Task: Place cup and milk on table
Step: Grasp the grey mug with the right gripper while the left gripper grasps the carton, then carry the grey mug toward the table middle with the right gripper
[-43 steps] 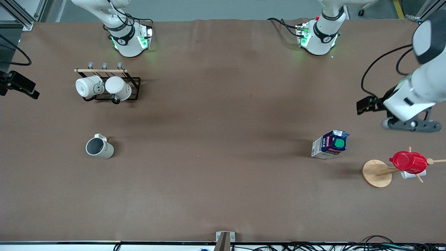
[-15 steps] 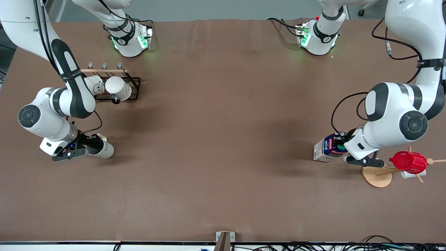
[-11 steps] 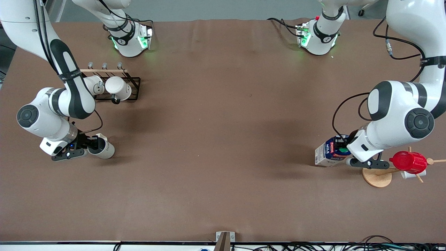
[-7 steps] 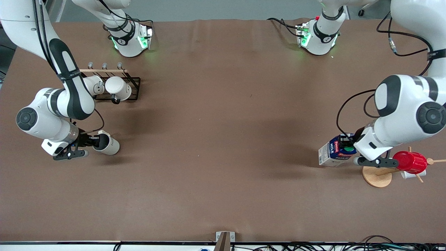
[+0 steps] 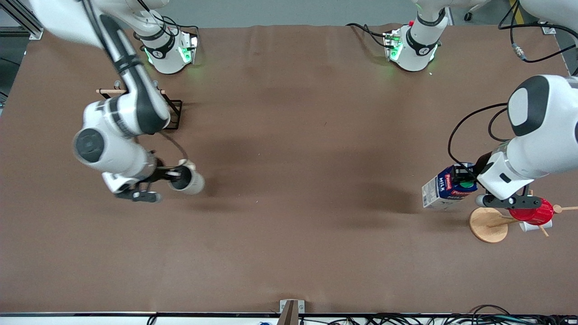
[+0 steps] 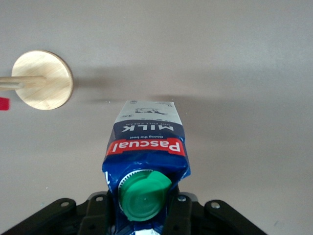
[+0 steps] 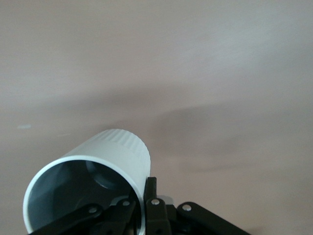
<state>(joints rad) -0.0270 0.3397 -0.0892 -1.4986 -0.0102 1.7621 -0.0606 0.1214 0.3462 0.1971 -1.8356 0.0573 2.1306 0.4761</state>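
The robot's right gripper needs to put the pale grey cup, now held tilted above the table, down on the brown table midway (image 5: 284, 181) between the wire rack and the milk carton.
My right gripper (image 5: 168, 175) is shut on the rim of the pale grey cup (image 5: 187, 178), one finger inside its dark inside and one outside, and holds it tilted above the brown table (image 5: 289, 180). The cup fills only the lower left of the right wrist view (image 7: 98, 176). My left gripper (image 5: 465, 180) is shut on the top of the blue and white milk carton (image 5: 445, 188), by its green cap (image 6: 143, 193), and holds it tilted above the table beside the wooden stand. The carton's red label shows in the left wrist view (image 6: 145, 147).
A black wire rack (image 5: 174, 110) with a wooden bar stands near the right arm's base, mostly hidden by that arm. A wooden stand with a round base (image 5: 487, 225) carries a red cup (image 5: 526, 214) at the left arm's end.
My right gripper has lifted the cup and carried it toward the table's middle. My left gripper has lifted the milk carton and drawn it slightly toward the left arm's end.
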